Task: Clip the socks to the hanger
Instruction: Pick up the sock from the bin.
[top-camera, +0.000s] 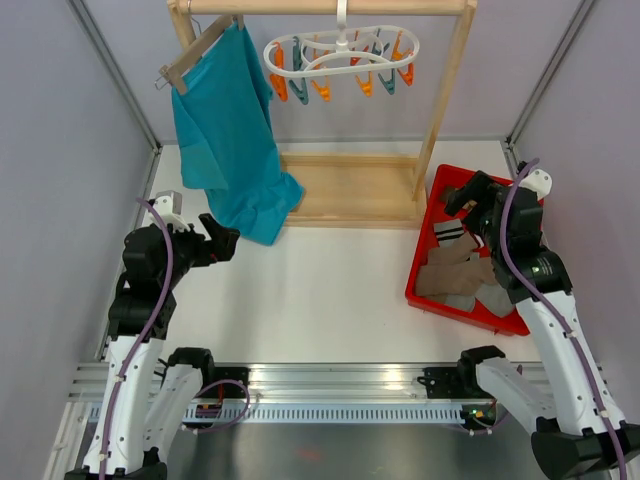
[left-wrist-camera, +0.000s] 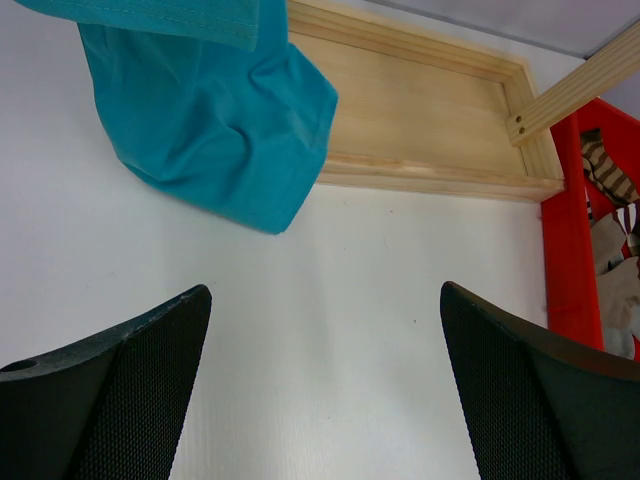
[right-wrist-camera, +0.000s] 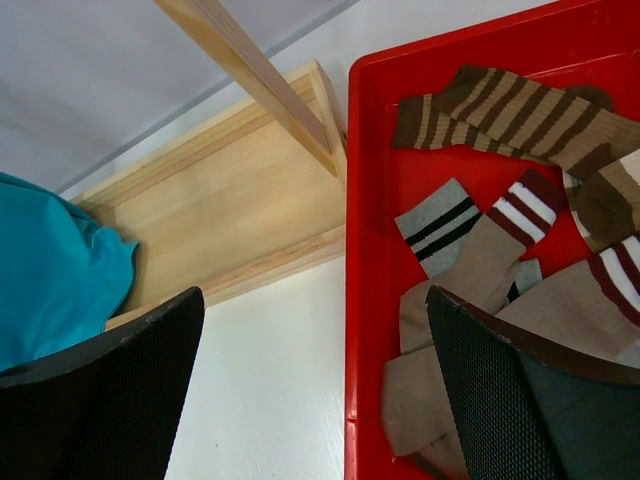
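Observation:
The maroon-and-white striped cuff (top-camera: 473, 240) (right-wrist-camera: 525, 211) of the taupe sock, next to the grey cuff with black stripes in the red tray, should be grabbed next by my right gripper.
The socks (top-camera: 458, 272), taupe and dark brown with striped cuffs, lie heaped in a red tray (top-camera: 430, 215) at the right; they show closer in the right wrist view (right-wrist-camera: 480, 265). The white looped hanger (top-camera: 342, 52) with orange and teal clips hangs from the wooden rack's top bar. My right gripper (top-camera: 462, 198) is open and empty above the tray's far left part; in the right wrist view (right-wrist-camera: 313, 295) its jaws straddle the tray's left rim (right-wrist-camera: 368, 300). My left gripper (top-camera: 226, 243) is open and empty over the bare table at the left (left-wrist-camera: 325, 290).
A teal cloth (top-camera: 225, 130) on a wooden hanger drapes from the rack onto the table, close beyond the left gripper (left-wrist-camera: 210, 120). The wooden rack base (top-camera: 350, 190) lies at the back centre. Grey walls enclose the table's sides and back.

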